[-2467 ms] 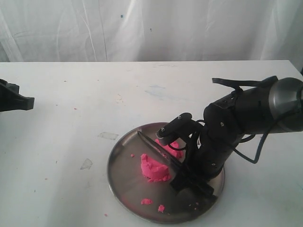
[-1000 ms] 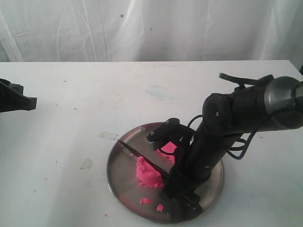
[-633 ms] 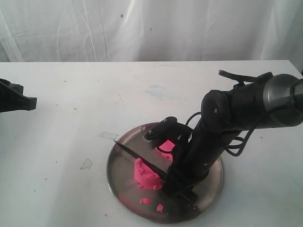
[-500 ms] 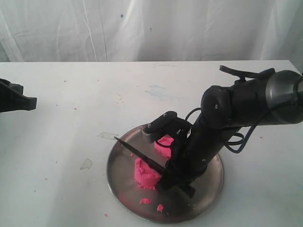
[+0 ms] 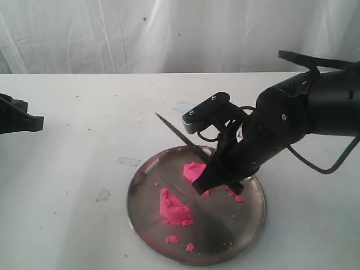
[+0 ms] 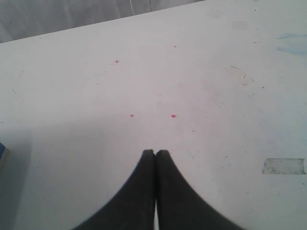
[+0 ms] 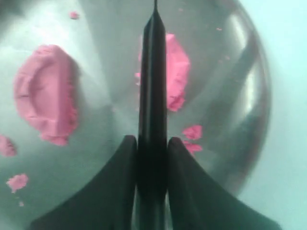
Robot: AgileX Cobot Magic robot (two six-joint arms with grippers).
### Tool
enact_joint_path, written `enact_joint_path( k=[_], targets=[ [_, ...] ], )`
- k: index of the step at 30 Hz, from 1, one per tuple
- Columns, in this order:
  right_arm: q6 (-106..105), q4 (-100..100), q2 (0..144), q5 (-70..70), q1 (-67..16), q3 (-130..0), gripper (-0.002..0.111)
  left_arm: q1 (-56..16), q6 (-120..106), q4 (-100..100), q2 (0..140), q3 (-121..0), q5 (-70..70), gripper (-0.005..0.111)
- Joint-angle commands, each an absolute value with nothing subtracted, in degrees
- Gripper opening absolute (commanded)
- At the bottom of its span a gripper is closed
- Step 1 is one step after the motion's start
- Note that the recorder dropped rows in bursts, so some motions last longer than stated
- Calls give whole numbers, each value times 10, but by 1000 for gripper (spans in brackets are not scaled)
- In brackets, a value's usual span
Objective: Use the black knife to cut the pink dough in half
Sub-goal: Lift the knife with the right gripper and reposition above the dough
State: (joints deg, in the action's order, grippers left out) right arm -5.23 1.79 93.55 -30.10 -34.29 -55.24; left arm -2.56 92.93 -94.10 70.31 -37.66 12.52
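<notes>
My right gripper needs to put the black knife down on the steel plate (image 5: 215,171) (image 7: 204,94), close beside the far pink chunk.
The pink dough lies in two chunks on the round steel plate (image 5: 147,211): one wedge (image 5: 174,207) near the plate's middle left, the other (image 5: 194,170) further back under the arm. In the right wrist view they show as a dented lump (image 7: 45,93) and a chunk (image 7: 177,72) partly behind the blade. My right gripper (image 5: 212,175) is shut on the handle of the black knife (image 5: 179,135), held above the plate with its tip pointing up and left. The knife (image 7: 152,96) runs straight out between the fingers (image 7: 125,158). My left gripper (image 6: 155,153) is shut and empty over bare table.
Small pink crumbs (image 5: 180,243) lie near the plate's front rim, and more (image 7: 193,132) beside the far chunk. A piece of clear tape (image 5: 129,161) sticks to the white table left of the plate. The left arm (image 5: 17,118) sits at the left edge.
The right gripper has lifted the knife up and back off the plate. The blade left the near dough chunk, and both chunks now lie apart and uncovered. The left arm stayed still.
</notes>
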Motion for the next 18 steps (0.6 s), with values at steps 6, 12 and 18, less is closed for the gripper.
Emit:
enact_joint_path(
  k=[6, 12, 18],
  targets=[
    [129, 206, 985, -359, -342, -553, 0, -24, 930, -945, 698, -374, 123, 0],
    [126, 185, 1007, -333, -343, -553, 0, -24, 930, -945, 698, -374, 124, 0],
    [25, 100, 1007, -319, -343, -553, 0, -24, 930, -945, 698, -374, 124, 0]
  ],
)
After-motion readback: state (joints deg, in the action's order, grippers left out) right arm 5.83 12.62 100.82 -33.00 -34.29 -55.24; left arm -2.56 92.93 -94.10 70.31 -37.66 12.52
